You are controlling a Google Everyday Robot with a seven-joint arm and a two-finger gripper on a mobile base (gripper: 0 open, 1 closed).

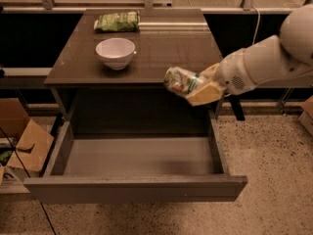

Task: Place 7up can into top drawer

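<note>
My gripper needs to release the 7up can, now hanging just past the table's front edge, so that it rests on the bare grey bottom near the middle of the top drawer (157,146).
The 7up can (181,81) is held tilted on its side in my gripper (201,88), which is shut on it. The can hangs in the air just past the front edge of the dark brown table (161,53), over the back right part of the top drawer (139,156). The drawer is pulled fully open and its grey floor is bare. My white arm (266,58) reaches in from the right.
A white bowl (116,52) stands on the table's left half. A flat green snack bag (117,21) lies at the back left. Cardboard boxes (24,141) sit on the floor left of the drawer. Speckled floor lies to the right.
</note>
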